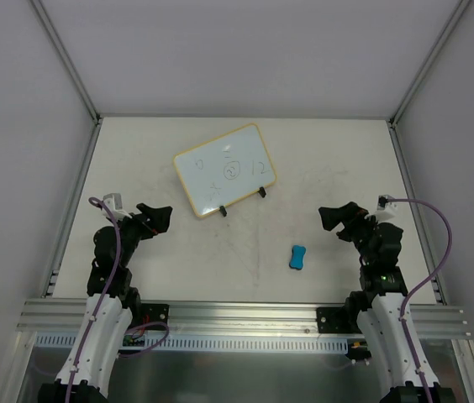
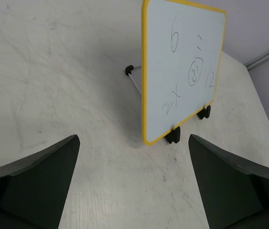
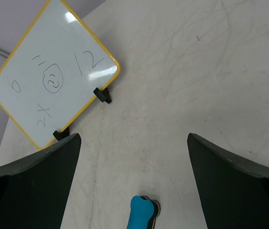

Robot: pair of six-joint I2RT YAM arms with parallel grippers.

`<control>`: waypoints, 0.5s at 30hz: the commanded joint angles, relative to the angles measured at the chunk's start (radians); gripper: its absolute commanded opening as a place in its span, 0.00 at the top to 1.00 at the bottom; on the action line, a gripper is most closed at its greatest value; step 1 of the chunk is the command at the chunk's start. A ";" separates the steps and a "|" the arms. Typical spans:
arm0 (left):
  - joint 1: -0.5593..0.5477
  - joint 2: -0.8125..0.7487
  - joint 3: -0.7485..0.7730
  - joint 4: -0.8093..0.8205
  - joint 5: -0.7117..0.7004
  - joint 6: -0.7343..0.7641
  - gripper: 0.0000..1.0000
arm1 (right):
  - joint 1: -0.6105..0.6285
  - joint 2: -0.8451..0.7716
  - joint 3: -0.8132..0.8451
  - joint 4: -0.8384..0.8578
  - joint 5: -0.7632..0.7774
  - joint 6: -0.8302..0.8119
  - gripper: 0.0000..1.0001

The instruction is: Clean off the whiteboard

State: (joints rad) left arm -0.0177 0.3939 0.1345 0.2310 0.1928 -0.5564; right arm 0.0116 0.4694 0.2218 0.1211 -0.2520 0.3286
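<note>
The robot's right gripper should next move to the blue eraser's narrow middle (image 1: 297, 257) (image 3: 139, 222) and close there, across the eraser's two long sides.
The whiteboard (image 1: 224, 170) stands tilted on two black clip feet at the table's middle back, with a yellow frame and pen marks on it. It also shows in the left wrist view (image 2: 182, 67) and the right wrist view (image 3: 53, 76). A small blue eraser (image 1: 297, 257) lies on the table right of centre, and at the bottom of the right wrist view (image 3: 143, 212). My left gripper (image 1: 160, 218) is open and empty, left of and in front of the board. My right gripper (image 1: 338, 220) is open and empty, just right of and behind the eraser.
The white table (image 1: 245, 269) is walled by grey panels at the left, back and right. An aluminium rail (image 1: 237, 315) runs along the near edge between the arm bases.
</note>
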 commanded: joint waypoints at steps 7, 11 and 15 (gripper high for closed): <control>0.012 0.002 0.036 0.028 0.030 0.029 0.01 | 0.007 0.004 0.013 -0.006 0.013 -0.046 0.01; 0.012 0.006 0.037 0.030 0.033 0.029 0.01 | 0.036 0.092 0.082 -0.070 0.020 -0.077 0.01; 0.012 0.008 0.037 0.031 0.037 0.030 0.01 | 0.124 0.176 0.157 -0.138 0.063 -0.102 0.01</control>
State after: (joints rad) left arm -0.0177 0.3992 0.1345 0.2317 0.2085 -0.5552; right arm 0.0780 0.6136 0.2947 0.0265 -0.2256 0.2687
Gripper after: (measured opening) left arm 0.990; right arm 0.991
